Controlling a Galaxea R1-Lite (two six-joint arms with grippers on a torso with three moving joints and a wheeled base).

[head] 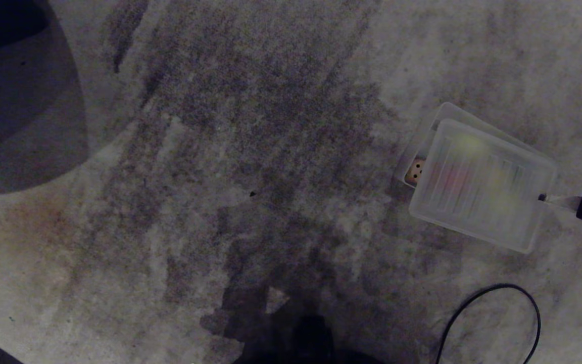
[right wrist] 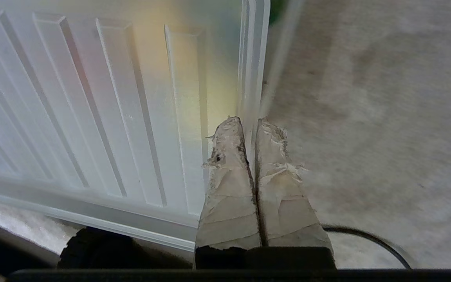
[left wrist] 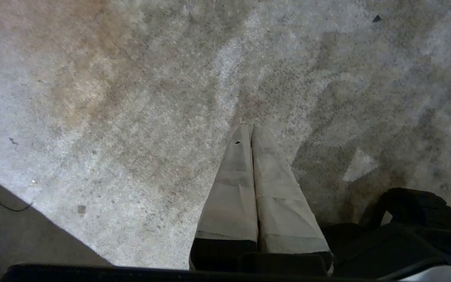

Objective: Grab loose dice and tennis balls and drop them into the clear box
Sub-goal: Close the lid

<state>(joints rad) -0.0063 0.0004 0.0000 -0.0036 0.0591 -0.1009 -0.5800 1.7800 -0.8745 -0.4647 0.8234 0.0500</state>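
The robot's right gripper needs to set the white lid, now lying askew over the box, down squarely on top of the clear box [head: 481, 174] [right wrist: 134, 37], covering the tan die's corner as well.
The clear box [head: 425, 144] sits on the floor at the right, mostly covered by a ribbed translucent white lid [head: 483, 184] lying askew over it. A tan die [head: 415, 171] shows in the box's uncovered corner. Blurred yellow-green, red and yellow shapes show through the lid; the tennis balls cannot be made out clearly. My right gripper [head: 543, 197] reaches in from the right edge and is shut on the lid's rim [right wrist: 253, 58], which runs between its fingertips [right wrist: 249, 125]. A green patch [right wrist: 277, 8] shows past the lid's edge. My left gripper [left wrist: 251, 129] hangs shut and empty over bare floor.
A black cable [head: 493, 313] loops on the concrete floor in front of the box and also lies beside the right gripper [right wrist: 366, 237]. A large dark shape [head: 18, 101] fills the far left. My own base [head: 311, 338] shows at the bottom.
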